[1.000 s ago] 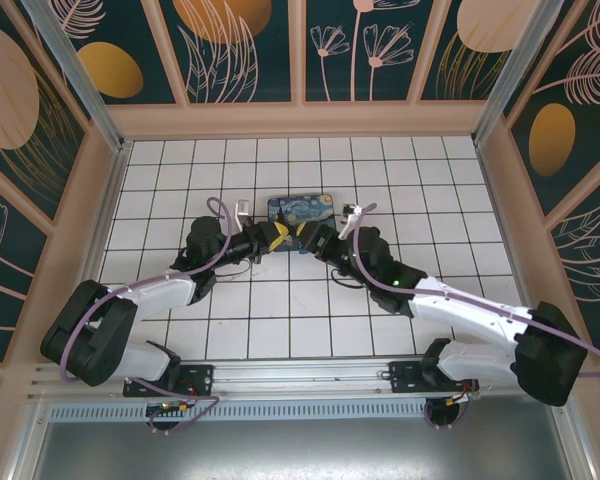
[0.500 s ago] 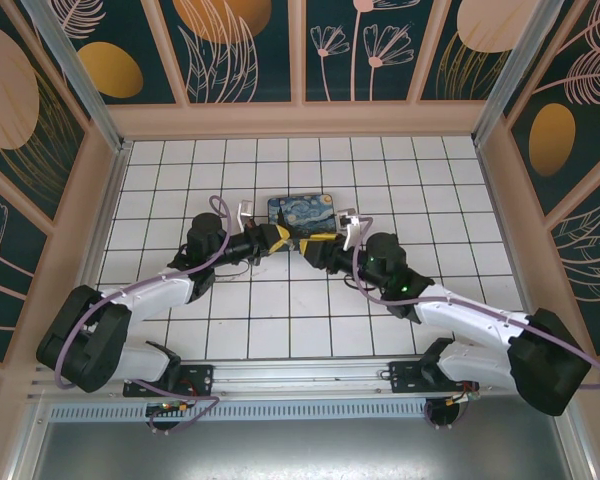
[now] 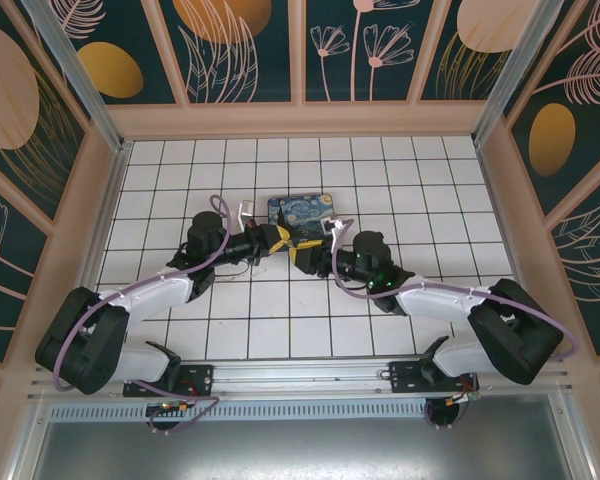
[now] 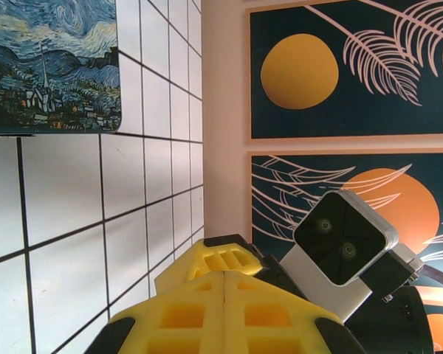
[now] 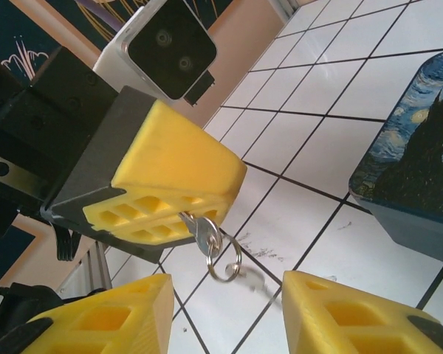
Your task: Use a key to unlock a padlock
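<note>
The key's blade is covered by my left gripper's fingers, so my right gripper should take the key's bow [image 5: 207,236] and pull the blade clear before it unlocks the padlock.
A small silvery key [image 5: 204,230] sticks out from between the shut yellow fingers [image 5: 170,184] of my left gripper [image 3: 278,238], with a thin metal ring [image 5: 226,262] hanging from it. The pads of my left gripper [image 4: 225,276] are pressed flat together. My right gripper [image 5: 227,284] is open just below the key and ring, one finger on each side, touching neither. In the top view my right gripper [image 3: 305,252] meets the left one nose to nose in front of the painted box. The padlock is out of view.
A flat rectangular box painted with a starry night [image 3: 300,208] lies on the white tiled floor [image 3: 280,310] just behind both grippers, its corner close to my right gripper [image 5: 421,169]. Patterned walls [image 3: 300,50] enclose the floor on three sides.
My right arm has swung left and folded in, bringing its open gripper down under the left gripper's tip. The left gripper has stayed shut and almost still.
</note>
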Robot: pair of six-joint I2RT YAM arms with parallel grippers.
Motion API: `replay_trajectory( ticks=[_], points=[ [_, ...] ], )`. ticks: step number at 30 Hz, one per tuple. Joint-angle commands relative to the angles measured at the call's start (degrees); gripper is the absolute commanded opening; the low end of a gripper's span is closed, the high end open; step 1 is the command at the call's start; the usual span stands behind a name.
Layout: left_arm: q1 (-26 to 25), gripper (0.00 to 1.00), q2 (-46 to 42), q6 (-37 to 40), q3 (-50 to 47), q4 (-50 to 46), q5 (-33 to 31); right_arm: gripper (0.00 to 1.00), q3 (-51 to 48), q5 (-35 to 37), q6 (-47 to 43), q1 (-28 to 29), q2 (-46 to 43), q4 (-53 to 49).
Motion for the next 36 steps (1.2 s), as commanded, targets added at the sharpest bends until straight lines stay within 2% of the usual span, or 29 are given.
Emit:
replay_trajectory(
  ticks=[1, 10, 12, 17, 21, 23, 28, 31, 36],
  points=[
    [-0.25, 0.0, -0.84, 1.47, 1.39, -0.25, 1.25, 0.42, 2.48, -1.93, 0.37, -0.28, 1.0, 4.96],
    [-0.25, 0.0, -0.88, 1.41, 1.27, -0.05, 0.99, 0.35, 4.5, -2.36, 0.9, -0.28, 3.5, 5.02],
    [-0.25, 0.0, -0.92, 1.37, 1.27, -0.08, 0.91, 0.27, 4.82, -2.54, 1.1, -0.28, 3.98, 5.05],
    [-0.25, 0.0, -0.94, 1.36, 1.43, -0.08, 0.76, 0.02, 4.87, -2.92, 1.64, -0.29, 4.11, 5.53],
    [-0.24, 0.01, -0.79, 1.7, 1.45, -0.58, -0.1, 0.0, 3.3, -1.67, 3.32, -0.37, 2.45, 6.0],
    [-0.17, 0.16, -0.42, 2.48, 1.84, -1.48, -1.14, 0.0, 2.31, 0.53, 5.29, -0.65, 1.53, 4.79],
    [0.14, 0.68, 0.13, 4.6, 3.1, -2.71, -3.52, 0.0, -1.69, 6.19, 15.21, -0.93, -0.77, 3.93],
    [0.19, 0.81, -0.34, 5.57, 3.23, -3.26, -4.65, 0.0, -4.6, 8.44, 19.8, -0.85, -2.28, 5.33],
    [0.19, 0.92, -1.71, 10.46, 2.95, -7.44, -6.77, 0.0, -7.41, 12.93, 25.26, -0.9, -5.2, 3.87]
  ],
)
